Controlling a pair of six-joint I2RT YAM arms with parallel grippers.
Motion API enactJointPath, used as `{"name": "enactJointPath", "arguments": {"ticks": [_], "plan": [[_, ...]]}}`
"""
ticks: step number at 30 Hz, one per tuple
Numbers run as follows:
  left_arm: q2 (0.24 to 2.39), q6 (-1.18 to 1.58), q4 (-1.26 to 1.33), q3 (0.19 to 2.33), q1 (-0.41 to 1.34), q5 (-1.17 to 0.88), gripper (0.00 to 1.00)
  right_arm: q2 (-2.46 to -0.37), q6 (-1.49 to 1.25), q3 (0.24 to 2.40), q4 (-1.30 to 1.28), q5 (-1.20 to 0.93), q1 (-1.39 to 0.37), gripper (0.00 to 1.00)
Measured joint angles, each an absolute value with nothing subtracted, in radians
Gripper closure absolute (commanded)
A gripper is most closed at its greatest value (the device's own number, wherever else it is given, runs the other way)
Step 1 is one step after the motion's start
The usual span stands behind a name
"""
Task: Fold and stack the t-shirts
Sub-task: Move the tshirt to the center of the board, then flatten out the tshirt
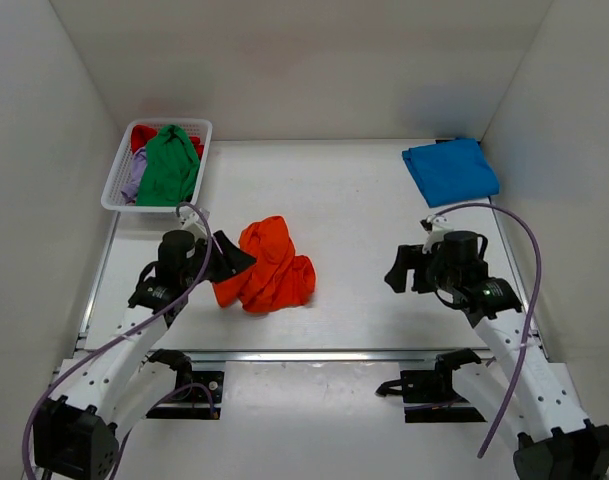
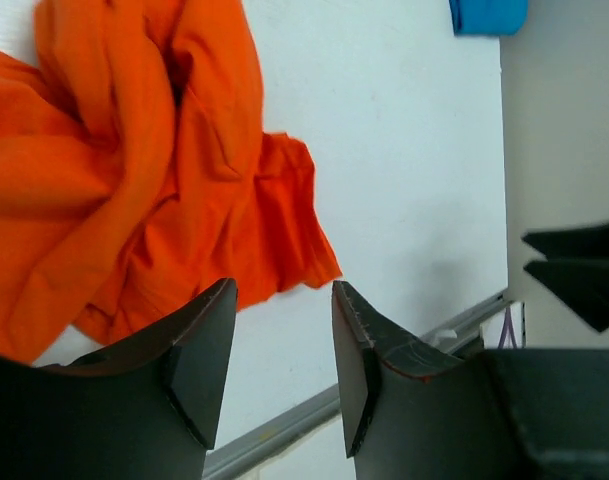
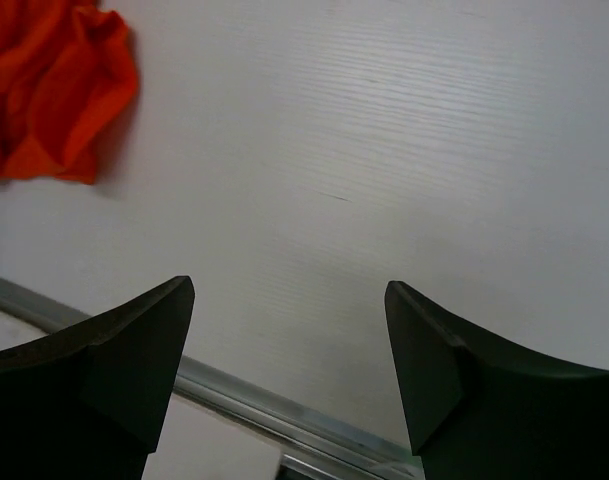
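The robot's right gripper should close on the orange t-shirt's outer edge (image 1: 309,273) (image 3: 123,65), on the side of the heap that faces away from the left gripper.
A crumpled bright orange t-shirt (image 1: 267,266) lies in a heap left of the table's middle; it also shows in the left wrist view (image 2: 134,160) and the right wrist view (image 3: 54,85). A folded blue t-shirt (image 1: 450,170) lies at the back right, also visible in the left wrist view (image 2: 488,15). Green (image 1: 169,165), red (image 1: 142,135) and lilac (image 1: 133,180) shirts lie in the basket. My left gripper (image 1: 236,262) (image 2: 282,300) is open and empty at the orange heap's left edge. My right gripper (image 1: 395,274) (image 3: 289,300) is open wide and empty over bare table, right of the heap.
A white lattice basket (image 1: 119,175) stands at the back left. White walls enclose the table on three sides. A metal rail (image 1: 304,353) runs along the table's near edge, also seen in both wrist views.
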State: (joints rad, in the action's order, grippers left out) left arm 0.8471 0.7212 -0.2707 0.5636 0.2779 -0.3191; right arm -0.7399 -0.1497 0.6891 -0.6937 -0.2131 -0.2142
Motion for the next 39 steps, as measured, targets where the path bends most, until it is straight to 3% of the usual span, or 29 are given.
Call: {"name": "enactJointPath", "arguments": {"ticks": [7,12,26,27,28,30,31,32,33,35,39], "plan": [[0.803,0.739,-0.305,0.455,0.397,-0.286,0.47,-0.975,-0.378,0.612,-0.352,-0.321,-0.439,0.18],[0.815,0.773,-0.335,0.395,0.488,-0.242,0.42,-1.189,-0.451,0.635,-0.207,-0.327,-0.586,0.14],[1.010,0.839,-0.219,0.335,0.550,-0.110,0.34,-1.516,-0.546,0.762,-0.010,-0.283,-0.709,0.12],[1.028,0.841,-0.207,0.336,0.551,-0.105,0.39,-1.547,-0.547,0.774,-0.010,-0.278,-0.711,0.13],[1.042,0.844,-0.194,0.341,0.553,-0.102,0.46,-1.579,-0.548,0.786,-0.008,-0.274,-0.714,0.21],[1.068,0.849,-0.174,0.347,0.554,-0.094,0.72,-1.632,-0.547,0.810,0.008,-0.278,-0.724,0.55],[1.079,0.848,-0.167,0.349,0.554,-0.093,0.77,-1.652,-0.548,0.825,0.011,-0.277,-0.734,0.83],[1.085,0.848,-0.163,0.350,0.554,-0.091,0.86,-1.670,-0.542,0.834,0.014,-0.278,-0.741,0.99],[1.087,0.846,-0.163,0.352,0.554,-0.092,0.94,-1.684,-0.547,0.835,0.016,-0.278,-0.749,1.00],[1.077,0.844,-0.165,0.356,0.549,-0.093,1.00,-1.695,-0.550,0.832,-0.001,-0.276,-0.756,1.00],[1.005,0.827,-0.214,0.389,0.509,-0.098,1.00,-1.648,-0.539,0.831,-0.057,-0.262,-0.751,1.00]]}}
